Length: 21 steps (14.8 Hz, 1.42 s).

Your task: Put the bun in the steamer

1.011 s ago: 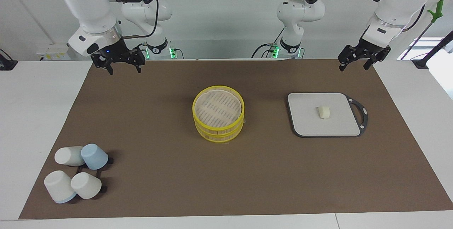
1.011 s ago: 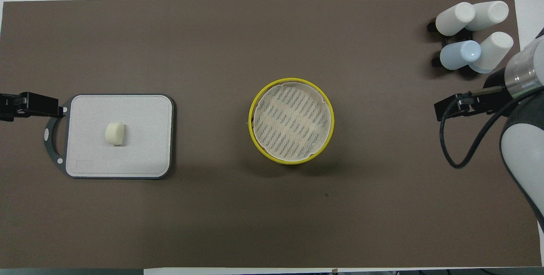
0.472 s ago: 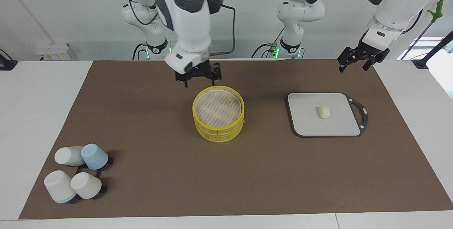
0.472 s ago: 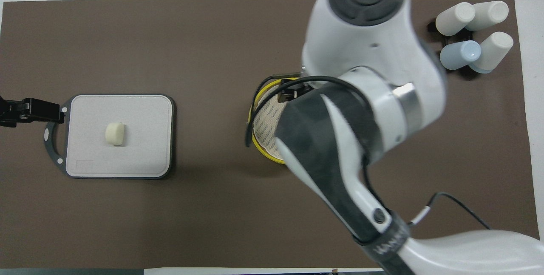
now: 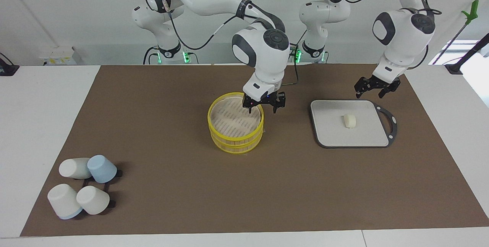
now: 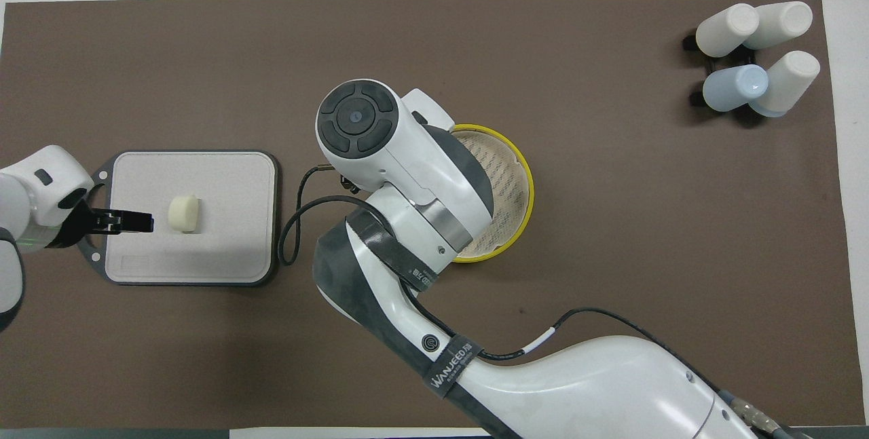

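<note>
I should move my left gripper to the bun on the grey board and close it around the bun's middle (image 6: 183,216).
The bun (image 5: 349,120) lies on its side in the middle of a flat grey board (image 5: 331,134); it also shows in the overhead view (image 6: 184,213). The steamer (image 5: 235,130), two stacked yellow-rimmed tiers with a pale slatted top, stands at the table's middle; in the overhead view only part of its rim (image 6: 526,184) shows. My right gripper (image 5: 263,106) is open, its fingers straddling the steamer's top rim on the side toward the left arm's end; its own wrist hides it from above. My left gripper (image 5: 369,91) is open and empty over the board's edge, beside the bun (image 6: 136,222).
The board (image 6: 204,259) has a black handle (image 5: 390,123) toward the left arm's end. Several white and blue cups (image 5: 82,184) lie on a small rack at the right arm's end, farther from the robots (image 6: 757,59). A brown mat (image 5: 172,201) covers the table.
My right arm swung from its own end of the table to the steamer and lowered its gripper onto the rim. My left gripper came down to the board.
</note>
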Tool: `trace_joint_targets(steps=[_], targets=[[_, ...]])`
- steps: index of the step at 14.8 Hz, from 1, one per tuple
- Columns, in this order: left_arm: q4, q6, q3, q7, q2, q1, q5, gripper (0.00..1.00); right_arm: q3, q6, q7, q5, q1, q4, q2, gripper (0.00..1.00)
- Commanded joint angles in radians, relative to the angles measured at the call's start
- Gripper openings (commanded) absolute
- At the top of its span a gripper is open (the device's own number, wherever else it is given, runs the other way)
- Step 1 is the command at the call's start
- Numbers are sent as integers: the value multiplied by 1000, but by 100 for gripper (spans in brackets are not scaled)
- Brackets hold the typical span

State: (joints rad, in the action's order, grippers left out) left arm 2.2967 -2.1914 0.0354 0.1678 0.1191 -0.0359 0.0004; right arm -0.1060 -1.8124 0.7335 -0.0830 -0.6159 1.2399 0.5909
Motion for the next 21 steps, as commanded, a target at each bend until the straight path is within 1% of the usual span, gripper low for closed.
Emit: trace_joint_targets(steps=[1,2,3,5,6,7,8,9,10,11,12,13,14,15,16,17,19,21], targets=[[81,-167,-8,10,-71,16,17,100,2,-152,4,-14,-19,238,-115,100],[84,-209,-8,12,-99,28,17,100,2,-185,4,-15,-19,278,-132,100],[83,-252,-8,13,-127,28,17,100,2,-180,1,-15,-30,283,-135,100],[83,-286,-8,13,-144,44,17,100,2,-176,0,-14,-30,282,-135,73],[83,-289,-8,16,-145,45,17,100,0,-177,0,-14,-30,285,-135,62],[79,-298,-8,19,-150,45,17,100,0,-176,-2,-15,-30,289,-137,56],[76,-307,-8,19,-160,45,17,100,0,-176,-2,-14,-28,293,-138,45],[75,-317,-8,21,-167,47,17,96,0,-183,-5,-14,-28,303,-141,36],[76,-315,-8,22,-167,47,17,88,0,-195,-6,-14,-28,320,-149,36],[76,-314,-8,22,-167,45,17,76,0,-209,-6,-14,-30,335,-152,36],[76,-314,-8,22,-168,45,17,61,0,-222,-14,-15,-30,349,-155,36],[76,-314,-8,21,-167,45,17,48,2,-237,-34,-15,-28,355,-160,36],[76,-314,-8,16,-168,45,17,37,2,-245,-42,-14,-25,355,-160,36],[76,-314,-8,16,-168,45,17,34,0,-245,-42,-14,-24,355,-160,26],[76,-314,-8,15,-168,45,17,34,2,-242,-43,-14,-24,355,-160,7],[73,-311,-8,13,-168,45,17,34,2,-236,-43,-15,-24,354,-160,0],[61,-303,-8,10,-171,45,13,34,3,-220,-84,-18,-18,339,-157,0],[20,-253,-9,1,-177,45,4,34,3,-190,-92,-18,-12,320,-157,0]])
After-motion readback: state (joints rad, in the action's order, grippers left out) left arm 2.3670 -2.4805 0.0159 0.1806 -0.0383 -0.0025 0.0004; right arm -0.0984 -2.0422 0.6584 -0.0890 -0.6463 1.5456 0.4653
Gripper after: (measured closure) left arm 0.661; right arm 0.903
